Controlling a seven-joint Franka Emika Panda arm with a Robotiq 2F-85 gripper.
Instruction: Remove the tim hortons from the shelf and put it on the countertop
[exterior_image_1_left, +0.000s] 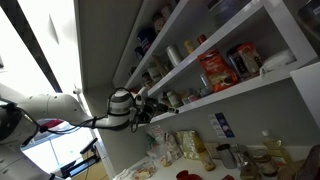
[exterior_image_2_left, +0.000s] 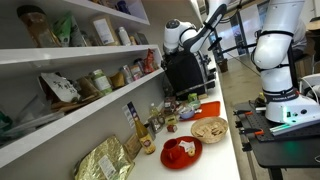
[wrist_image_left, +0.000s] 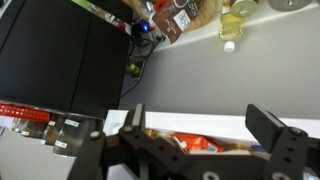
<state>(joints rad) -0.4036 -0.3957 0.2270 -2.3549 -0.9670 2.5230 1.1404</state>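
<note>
My gripper moves to the lower white shelf next, where it will close on the middle of the tim hortons (exterior_image_1_left: 216, 73), beside the dark canister.
The tim hortons, a red bag (exterior_image_1_left: 212, 72), stands on the lower white shelf (exterior_image_1_left: 250, 88) between jars. In the wrist view a red-orange strip of it (wrist_image_left: 185, 143) shows just behind the shelf's white front edge (wrist_image_left: 225, 125). My gripper (wrist_image_left: 200, 128) is open, its two fingers spread wide in front of that edge, with nothing held. In both exterior views the gripper (exterior_image_1_left: 150, 105) (exterior_image_2_left: 168, 64) hangs in the air off the end of the shelf, apart from the bag. The pale countertop (exterior_image_2_left: 225, 150) lies below.
A dark canister with a red label (exterior_image_1_left: 240, 62) stands beside the bag. Jars line the shelves. A black appliance (exterior_image_2_left: 185, 70) stands under the gripper. On the countertop are a red plate (exterior_image_2_left: 180, 152), a bowl (exterior_image_2_left: 208, 128), bottles and a gold bag (exterior_image_2_left: 105, 160).
</note>
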